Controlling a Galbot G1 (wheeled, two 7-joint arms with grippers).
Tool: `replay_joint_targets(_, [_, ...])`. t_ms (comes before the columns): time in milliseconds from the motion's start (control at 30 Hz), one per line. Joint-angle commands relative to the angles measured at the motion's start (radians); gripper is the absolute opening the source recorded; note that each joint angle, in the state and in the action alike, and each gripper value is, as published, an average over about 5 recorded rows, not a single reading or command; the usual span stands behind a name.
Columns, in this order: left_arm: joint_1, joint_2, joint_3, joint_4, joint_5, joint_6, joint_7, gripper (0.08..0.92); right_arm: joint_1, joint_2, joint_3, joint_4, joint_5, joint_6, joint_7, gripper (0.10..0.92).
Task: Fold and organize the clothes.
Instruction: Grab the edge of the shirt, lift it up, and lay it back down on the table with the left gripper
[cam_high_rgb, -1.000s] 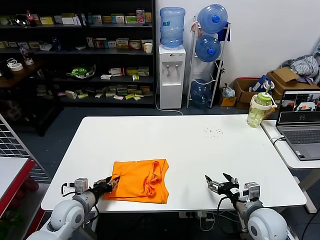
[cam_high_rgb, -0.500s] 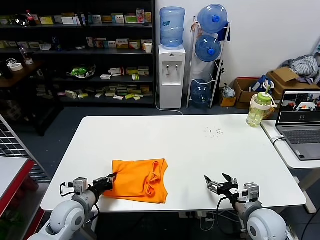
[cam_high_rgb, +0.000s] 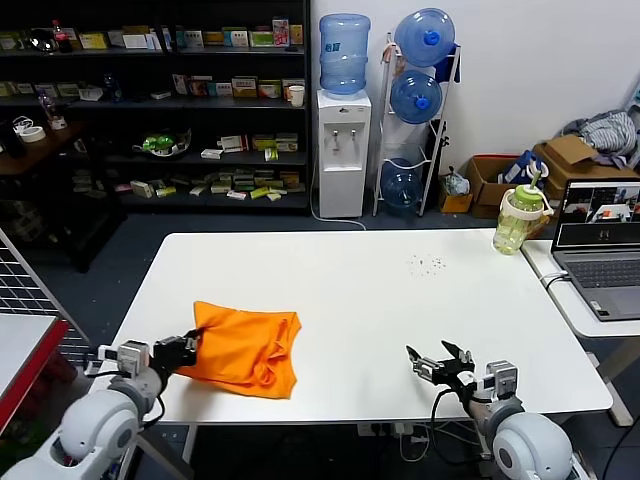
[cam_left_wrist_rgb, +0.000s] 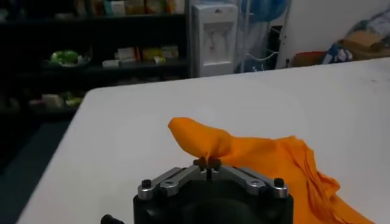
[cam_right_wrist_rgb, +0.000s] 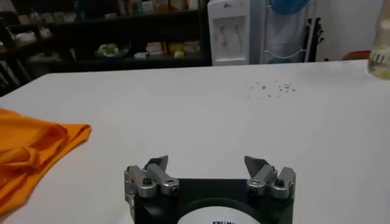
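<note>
My left gripper is going to let go of the orange T-shirt on the bare front middle of the white table (cam_high_rgb: 361, 331).
The orange T-shirt (cam_high_rgb: 245, 347) lies rumpled near the front left of the white table (cam_high_rgb: 400, 300), plain side up; no lettering shows. My left gripper (cam_high_rgb: 187, 345) is shut on the shirt's left edge at the table's left border. In the left wrist view the fingers (cam_left_wrist_rgb: 208, 163) pinch a raised peak of the orange cloth (cam_left_wrist_rgb: 268, 158). My right gripper (cam_high_rgb: 432, 362) is open and empty, low over the table's front right. In the right wrist view its jaws (cam_right_wrist_rgb: 207, 163) stand wide apart, with the shirt (cam_right_wrist_rgb: 30, 149) off to one side.
A green-lidded bottle (cam_high_rgb: 520, 218) and an open laptop (cam_high_rgb: 600, 245) stand at the far right. A few small crumbs (cam_high_rgb: 432, 264) lie on the table's far right part. Shelves, a water dispenser (cam_high_rgb: 344, 150) and boxes stand behind.
My left gripper has pulled the shirt to the left and slightly away from the front edge; the shirt has bunched up. The right gripper has hardly moved.
</note>
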Motion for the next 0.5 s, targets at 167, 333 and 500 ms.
replay_joint_targets(167, [-0.014,0.47,-0.081,0.204,-0.015,-0.011,0.099,0.099,-0.002,-0.009,0.008,0.013,-0.002,0.008,-0.006,0.823])
replay_joint_targets(333, [-0.014,0.552,-0.069,0.229,-0.039,-0.01,0.12,0.099,-0.015,-0.012,0.017,0.019,-0.004,0.01,-0.009,0.823])
replay_joint_targets(500, [-0.025,0.579,-0.061,0.207,-0.062,-0.001,0.122,0.099,-0.024,-0.007,0.021,0.028,-0.01,0.01,-0.008,0.823])
